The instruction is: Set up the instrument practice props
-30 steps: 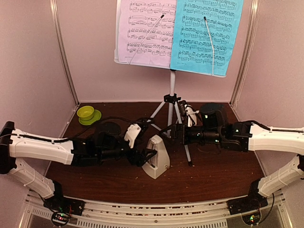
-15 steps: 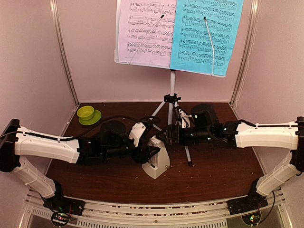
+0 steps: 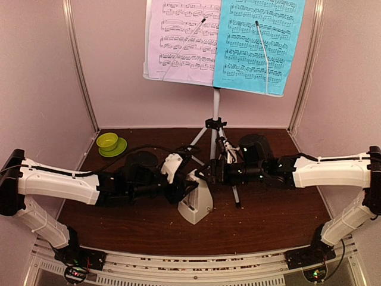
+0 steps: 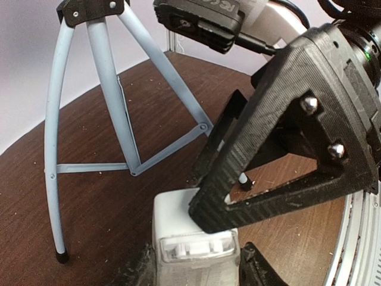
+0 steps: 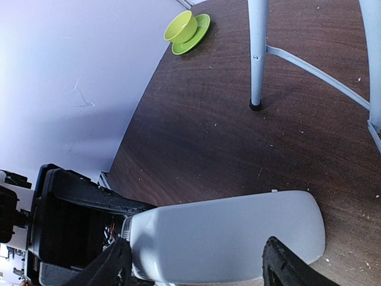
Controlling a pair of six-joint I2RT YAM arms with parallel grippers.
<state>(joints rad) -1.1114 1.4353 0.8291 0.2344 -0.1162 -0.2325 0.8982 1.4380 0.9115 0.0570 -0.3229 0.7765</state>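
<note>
My left gripper is going to set the metronome's clear cover down on the dark table [image 3: 139,180] between the saucer and the metronome.
The white music stand on its silver tripod [image 3: 214,128] holds a lilac page [image 3: 181,39] and a cyan page [image 3: 256,42] under two wire arms. The small white pyramid metronome [image 3: 197,205] stands in front of the tripod. My left gripper [image 3: 186,192] grips the clear cover on its front, near the top, from the left. In the left wrist view its fingers [image 4: 257,269] flank the metronome [image 4: 190,238]. My right gripper [image 3: 205,174] reaches in from the right to the metronome's top, one finger [image 4: 238,179] lying over it. In the right wrist view its jaws are wide apart [image 5: 196,268] around the white body [image 5: 226,232].
A lime-green bowl [image 3: 108,140] on its saucer sits at the back left and also shows in the right wrist view [image 5: 181,27]. Tripod legs [image 4: 113,107] spread just behind the metronome. Pink walls enclose the dark wooden table [image 3: 268,220] on three sides.
My right gripper has moved left from beside the tripod to the metronome's top. My left arm has shifted slightly forward and its gripper has closed further around the metronome; the metronome has barely moved.
</note>
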